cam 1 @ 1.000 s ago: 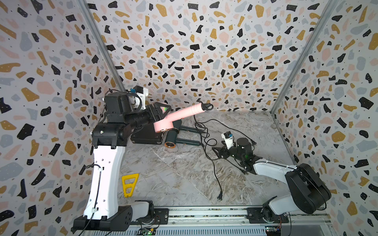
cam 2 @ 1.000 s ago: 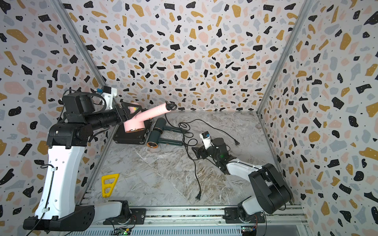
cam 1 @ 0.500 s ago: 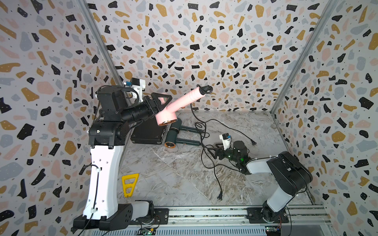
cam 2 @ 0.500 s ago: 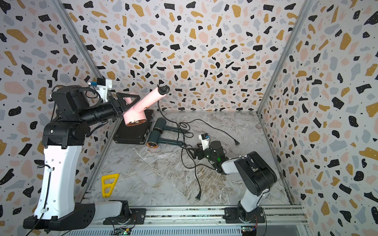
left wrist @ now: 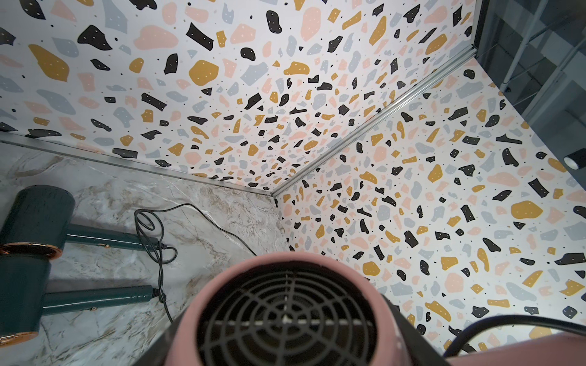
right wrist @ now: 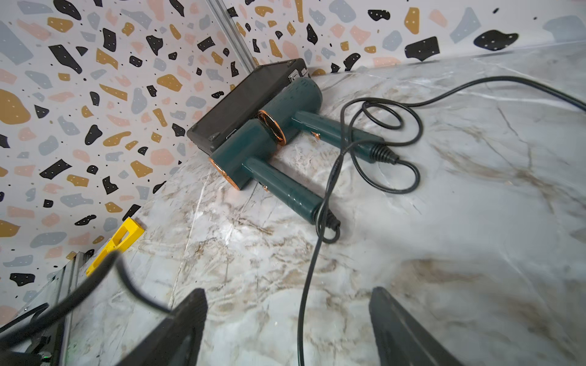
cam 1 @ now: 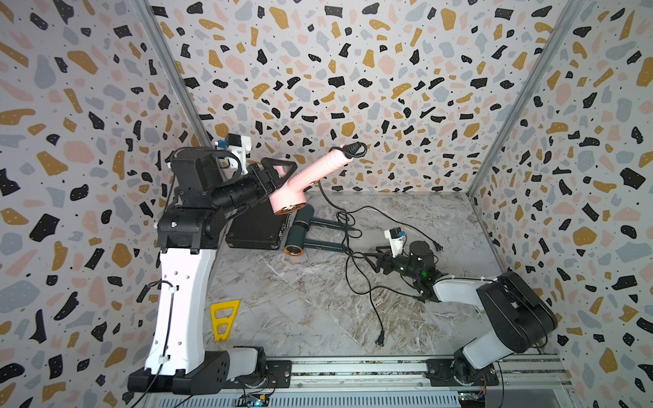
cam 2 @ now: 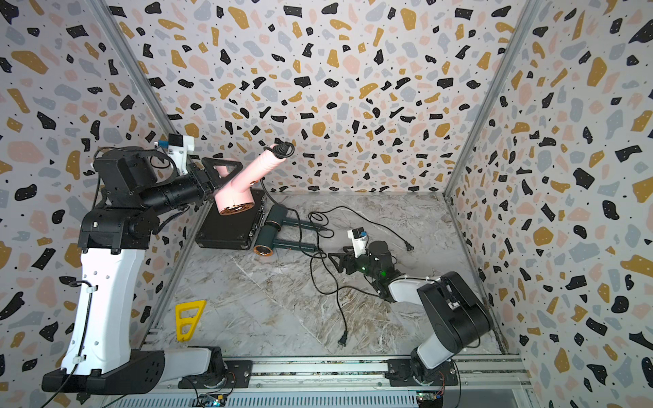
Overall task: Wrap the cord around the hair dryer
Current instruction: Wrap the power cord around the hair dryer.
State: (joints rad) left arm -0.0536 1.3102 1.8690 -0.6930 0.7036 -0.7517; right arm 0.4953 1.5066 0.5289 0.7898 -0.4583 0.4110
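Observation:
The piece of cord between the right gripper's fingers leads to a dark green hair dryer, so next the right gripper takes the pink hair dryer's cord (right wrist: 132, 287).
A pink hair dryer (cam 1: 300, 180) (cam 2: 243, 180) hangs in the air at the back left, its handle slanting up toward the back wall. My left gripper (cam 1: 279, 173) (cam 2: 226, 169) is shut on its barrel, and the rear grille (left wrist: 285, 317) shows at the bottom middle of the left wrist view. A small coil of the black cord (cam 1: 355, 150) sits at the handle's end. The rest of the cord (cam 1: 348, 268) drops to the table and trails forward. My right gripper (cam 1: 371, 259) (cam 2: 335, 261) (right wrist: 287, 294) stands open just above the table, with a strand of cord (right wrist: 309, 279) lying between its fingers, untouched.
Two dark green hair dryers (cam 1: 300, 226) (right wrist: 279, 133) lie side by side against a black case (cam 1: 254, 229), their cords looped nearby. A plug (cam 1: 380, 340) rests near the front rail. A yellow triangular piece (cam 1: 222, 318) lies at the front left. Patterned walls close in three sides.
My left arm has lifted the pink hair dryer higher and tipped its handle upward. My right arm's elbow has swung, while its gripper stays low by the cord.

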